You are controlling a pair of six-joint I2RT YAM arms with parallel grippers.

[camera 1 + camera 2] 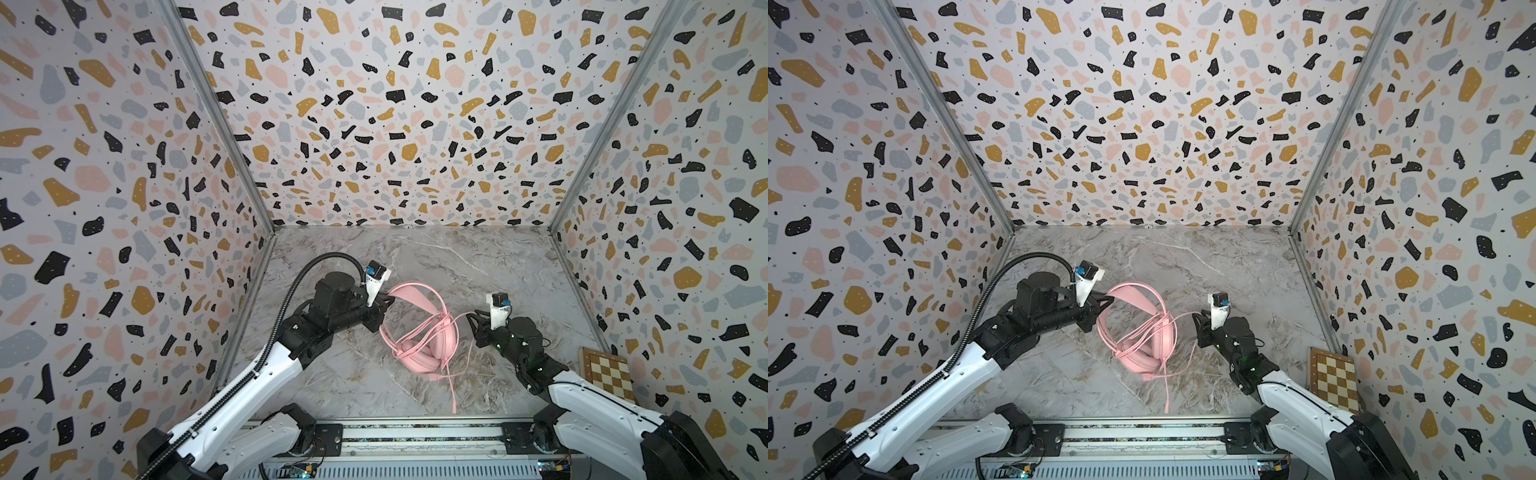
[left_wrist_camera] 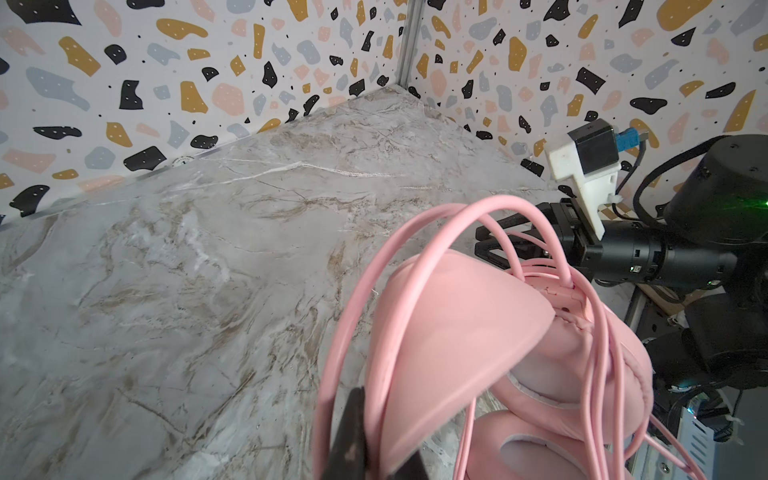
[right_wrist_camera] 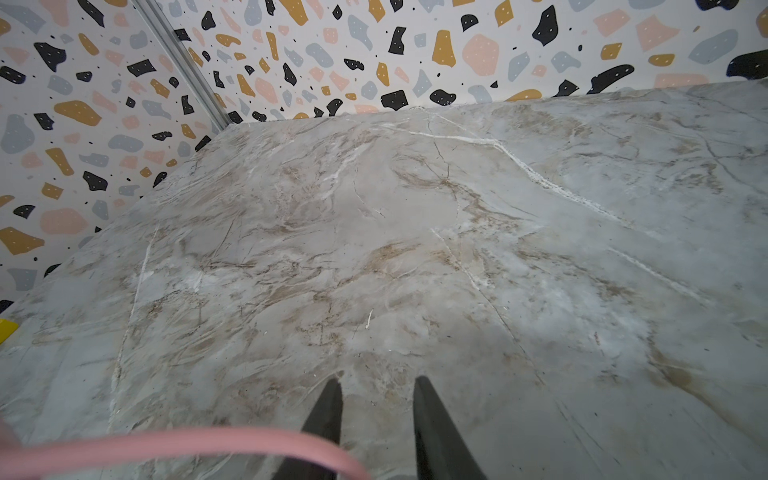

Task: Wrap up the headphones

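My right gripper needs to open, as it is on a middle part of the cable, and take the cable's loose end point(image 1: 453, 406) after my left gripper lifts the headphones.
The pink headphones point(image 1: 419, 351) point(image 1: 1142, 357) hang above the middle of the marble table, earcups toward the front and headband point(image 1: 409, 291) raised toward the back left. Several turns of the thin pink cable point(image 1: 440, 328) cross the headband, and its loose end point(image 1: 454, 407) trails to the front edge. My left gripper point(image 1: 384, 303) point(image 1: 1104, 299) point(image 2: 386, 424) is shut on the headband's top. My right gripper point(image 1: 471, 318) point(image 1: 1196, 318) point(image 3: 377, 380) is just right of the headphones with a middle part of the cable between its fingers. A blurred stretch of cable point(image 3: 187, 446) passes in front of one finger.
A wooden chessboard point(image 1: 609, 372) point(image 1: 1335, 376) leans at the front right against the side wall. Patterned walls close in the table on the left, back and right. The arms' mounting rail point(image 1: 415, 432) runs along the front edge.
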